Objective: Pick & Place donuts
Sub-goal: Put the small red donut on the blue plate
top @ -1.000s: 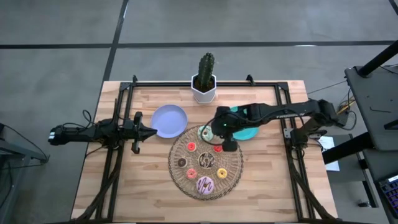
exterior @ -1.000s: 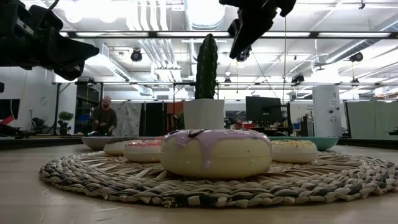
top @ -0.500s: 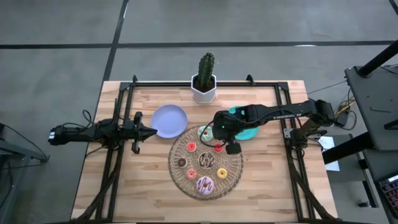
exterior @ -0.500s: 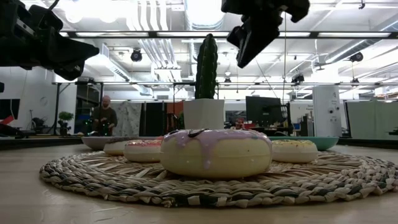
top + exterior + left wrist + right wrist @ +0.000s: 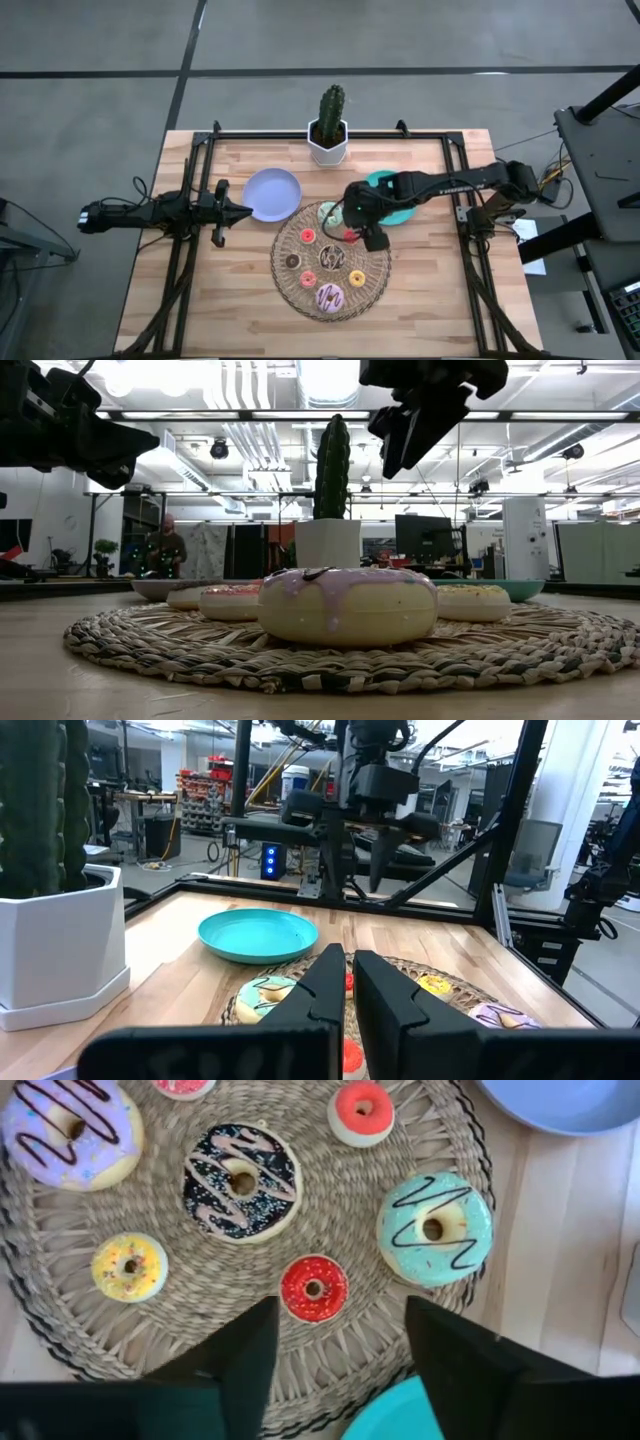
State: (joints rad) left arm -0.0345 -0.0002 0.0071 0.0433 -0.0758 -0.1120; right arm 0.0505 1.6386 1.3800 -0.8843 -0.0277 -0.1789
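I need to close my right gripper on the outer sides (image 5: 350,236) (image 5: 314,1289) of the small red donut between the teal-iced donut and the yellow donut.
Several toy donuts lie on a round woven mat (image 5: 332,262). Among them are a small red donut (image 5: 314,1288), a teal-iced one (image 5: 434,1228), a dark sprinkled one (image 5: 240,1180), a yellow one (image 5: 129,1266) and a lilac-iced one (image 5: 348,605). My right gripper (image 5: 340,1342) hangs open above the mat's far right part, pointing steeply down. The red donut lies just beyond its fingertips, untouched. My left gripper (image 5: 346,990) is shut and empty, and it waits level at the table's left side (image 5: 238,212).
A lavender plate (image 5: 272,193) lies left of the mat's far edge. A teal plate (image 5: 258,934) lies to its right, partly under my right arm. A cactus in a white pot (image 5: 329,130) stands at the far edge. A black frame (image 5: 200,160) runs around the table.
My right gripper has opened its fingers and tipped a little while staying over the mat's far right part. The donuts have not moved.
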